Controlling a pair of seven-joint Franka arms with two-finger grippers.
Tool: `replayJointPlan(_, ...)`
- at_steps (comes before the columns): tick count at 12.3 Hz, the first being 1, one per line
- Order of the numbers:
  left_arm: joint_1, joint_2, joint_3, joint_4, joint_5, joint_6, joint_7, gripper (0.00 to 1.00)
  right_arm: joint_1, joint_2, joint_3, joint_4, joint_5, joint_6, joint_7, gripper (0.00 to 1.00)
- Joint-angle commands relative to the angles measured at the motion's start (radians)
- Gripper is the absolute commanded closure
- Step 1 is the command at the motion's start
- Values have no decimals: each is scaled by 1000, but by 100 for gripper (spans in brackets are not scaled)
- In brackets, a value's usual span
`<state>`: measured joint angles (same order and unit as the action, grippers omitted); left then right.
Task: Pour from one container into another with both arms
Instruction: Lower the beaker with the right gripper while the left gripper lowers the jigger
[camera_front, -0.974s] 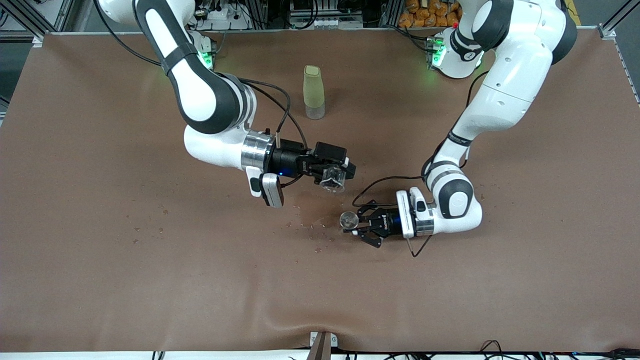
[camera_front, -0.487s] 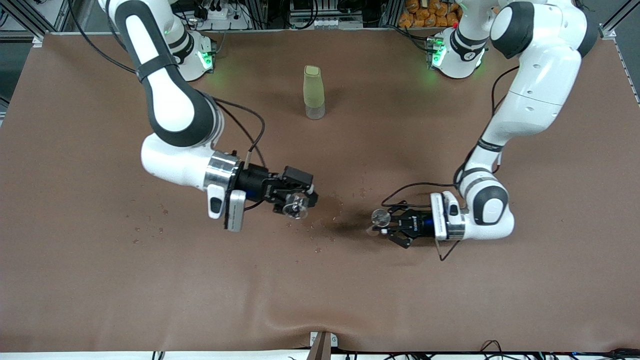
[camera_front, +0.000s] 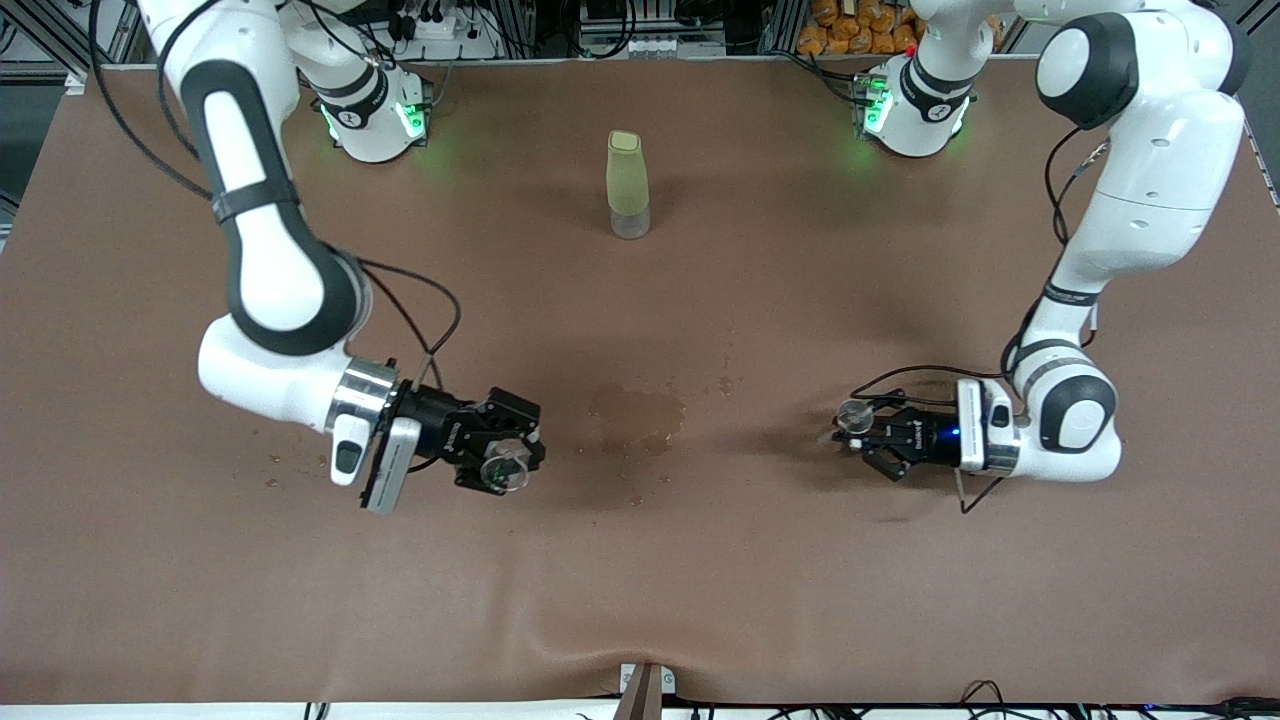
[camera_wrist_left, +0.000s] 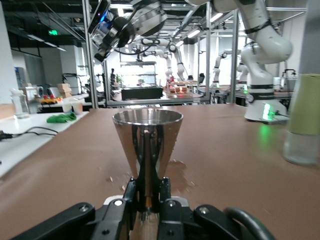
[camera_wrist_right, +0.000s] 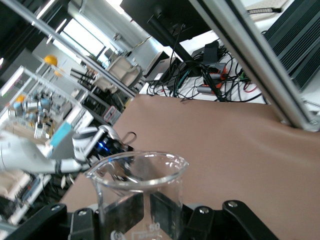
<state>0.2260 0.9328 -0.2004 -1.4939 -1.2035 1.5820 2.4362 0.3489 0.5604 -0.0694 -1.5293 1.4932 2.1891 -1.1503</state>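
Next, my right gripper releases the tiny clear cup among the small droplets beside its own arm's white wrist (camera_front: 268, 456).
My right gripper (camera_front: 503, 462) is shut on the tiny clear cup (camera_front: 506, 468), high over the table toward the right arm's end. In the right wrist view the cup (camera_wrist_right: 136, 192) is tilted between the black fingers (camera_wrist_right: 172, 215) and looks empty. My left gripper (camera_front: 858, 430) is shut on the shiny metal jigger (camera_front: 855, 415), low over the table toward the left arm's end. The left wrist view shows the jigger (camera_wrist_left: 147, 142) upright, pinched at its narrow waist by the fingers (camera_wrist_left: 129, 192). A wide stretch of table lies between cup and jigger.
A tall pale-green bottle (camera_front: 628, 185) stands at the table's middle, toward the robots' bases; it also shows as the bottle (camera_wrist_left: 303, 120) in the left wrist view. A dark wet patch (camera_front: 635, 415) and scattered droplets (camera_front: 300, 455) mark the brown table cover (camera_front: 640, 580).
The two grippers have drawn apart from the table's middle, the right one with the cup toward its end and lower, the left one with the jigger toward its end. The wet patch now shows.
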Motion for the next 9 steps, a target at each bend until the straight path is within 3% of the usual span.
replayJointPlan(1, 88, 11, -10, 1, 117, -68, -12, 100, -121, 64, 16, 2, -19, -138, -205, 100)
replayJointPlan(4, 168, 72, -8, 10, 162, -74, 0, 100, -250, 133, 16, 0, -92, -268, -432, 100)
replayJointPlan(7, 219, 75, -8, 7, 243, -86, 20, 100, -384, 199, 16, 0, -229, -321, -645, 100)
replayJointPlan(9, 237, 83, -7, 7, 262, -103, 15, 100, -462, 245, 16, 5, -246, -385, -774, 100)
